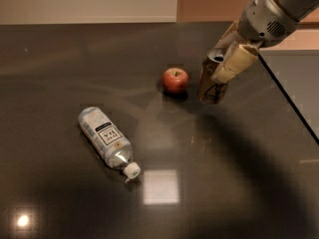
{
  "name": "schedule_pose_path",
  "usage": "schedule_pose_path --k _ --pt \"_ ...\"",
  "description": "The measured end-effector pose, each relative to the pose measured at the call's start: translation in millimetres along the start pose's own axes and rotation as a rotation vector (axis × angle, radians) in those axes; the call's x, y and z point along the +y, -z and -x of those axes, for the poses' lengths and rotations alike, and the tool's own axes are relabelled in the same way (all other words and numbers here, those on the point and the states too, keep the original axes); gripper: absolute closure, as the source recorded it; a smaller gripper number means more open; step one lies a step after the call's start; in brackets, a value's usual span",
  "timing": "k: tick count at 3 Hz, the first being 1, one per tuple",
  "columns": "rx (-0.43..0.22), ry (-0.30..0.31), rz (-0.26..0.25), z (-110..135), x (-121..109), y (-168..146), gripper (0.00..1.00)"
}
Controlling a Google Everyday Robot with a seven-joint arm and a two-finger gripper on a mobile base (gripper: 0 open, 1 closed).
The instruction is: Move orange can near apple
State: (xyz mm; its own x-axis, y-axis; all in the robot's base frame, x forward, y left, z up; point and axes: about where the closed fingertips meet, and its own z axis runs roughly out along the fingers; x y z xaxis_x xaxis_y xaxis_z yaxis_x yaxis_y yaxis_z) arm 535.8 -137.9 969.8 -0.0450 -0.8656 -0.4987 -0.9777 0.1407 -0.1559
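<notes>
The robot's gripper should release the orange can close beside the red apple [203, 102], on the apple's side facing the table's diagonal edge.
The orange can [210, 81], bronze-orange with a silver top, is held slightly tilted just above the dark table [60, 54], just right of the red apple [175, 79]. A small gap separates can and apple. My gripper [225, 59] comes in from the upper right and is shut on the orange can, with one pale finger [234, 63] across its right side and the other behind it.
A clear plastic bottle with a white cap [105, 141] lies on its side at the left front. The table's right edge [289, 106] runs diagonally close to the can. A bright light reflection [160, 186] sits on the table front.
</notes>
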Motion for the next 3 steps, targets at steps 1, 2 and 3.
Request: schedule_pose_path --k 1,2,3 --pt "0.000 -0.026 0.013 -11 -20 -15 1.00" --pt "-0.011 -0.047 0.029 -20 -31 -28 1.00" --pt "-0.020 -0.052 0.042 -23 -37 -36 1.00"
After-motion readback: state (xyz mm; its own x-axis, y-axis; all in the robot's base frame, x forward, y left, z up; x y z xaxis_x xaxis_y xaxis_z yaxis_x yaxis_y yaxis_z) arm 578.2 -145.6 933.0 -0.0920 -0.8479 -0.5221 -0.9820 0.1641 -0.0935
